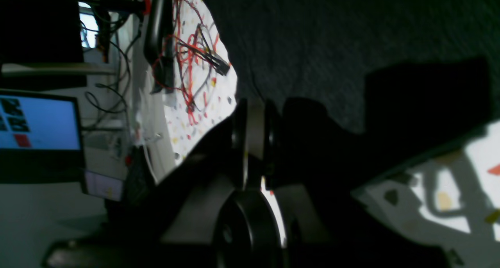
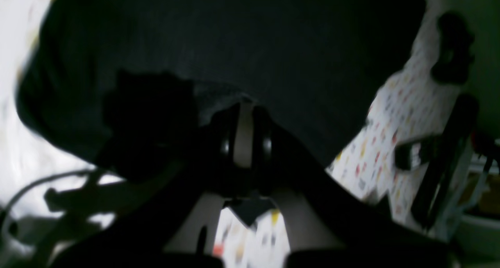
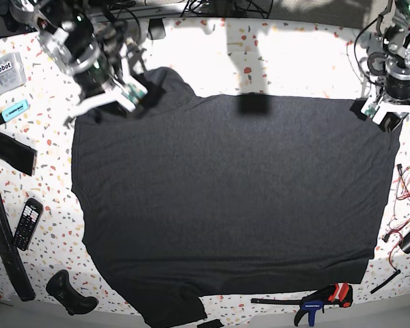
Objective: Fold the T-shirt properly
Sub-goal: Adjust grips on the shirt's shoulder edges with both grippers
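Observation:
My left gripper's nearly closed fingers are above the T-shirt's corner, which lies flat, so that gripper should open, back away and pinch the shirt's edge [image 3: 362,108] before folding.
The charcoal-black T-shirt [image 3: 225,198] lies spread flat over most of the speckled table [image 3: 294,55]. My right gripper [image 3: 140,96] is at its far left corner, where the cloth bunches up. In the right wrist view the jaws [image 2: 244,106] stand close together on the shirt's edge [image 2: 234,45]. My left gripper [image 3: 377,113] is at the far right corner. In the left wrist view its jaws [image 1: 254,104] are nearly closed at the shirt's edge [image 1: 351,33].
A black remote [image 3: 27,223], black strap pieces [image 3: 10,150] and a blue marker [image 3: 12,111] lie left of the shirt. A clamp [image 3: 321,299] lies at the front edge. Red wires [image 3: 403,198] lie at the right. A monitor [image 1: 39,123] stands beyond the table.

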{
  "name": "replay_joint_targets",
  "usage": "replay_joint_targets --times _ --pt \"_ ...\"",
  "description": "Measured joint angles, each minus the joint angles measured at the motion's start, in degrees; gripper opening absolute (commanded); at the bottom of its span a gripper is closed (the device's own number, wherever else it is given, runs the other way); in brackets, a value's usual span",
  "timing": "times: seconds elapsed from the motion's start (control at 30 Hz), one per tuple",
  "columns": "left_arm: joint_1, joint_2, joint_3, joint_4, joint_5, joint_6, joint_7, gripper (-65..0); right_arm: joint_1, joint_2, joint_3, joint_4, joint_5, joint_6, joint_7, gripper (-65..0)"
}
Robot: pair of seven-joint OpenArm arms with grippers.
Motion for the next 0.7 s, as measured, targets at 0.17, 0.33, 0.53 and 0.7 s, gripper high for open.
replay_joint_targets --times 0.17,0.33,0.53,0.7 --pt "0.35 -0.02 -0.02 0.04 0.09 -2.10 13.29 -65.0 0.46 -1.79 -0.09 0.00 0.04 0.46 -0.83 -65.0" --pt "1.60 -1.99 -0.15 0.17 -2.75 -17.31 8.70 -57.2 0.48 -1.81 -0.07 0.00 0.00 0.46 -0.68 -65.0" --pt "3.56 -2.89 -0.33 0.28 -3.19 -17.66 6.25 -38.8 0.48 -1.81 -0.07 0.00 0.02 0.48 -0.83 -65.0" --pt "3.69 -2.89 -0.31 0.28 -1.68 -17.68 7.48 -38.8 0.48 -1.79 -0.07 0.00 0.00 0.46 -0.85 -65.0"
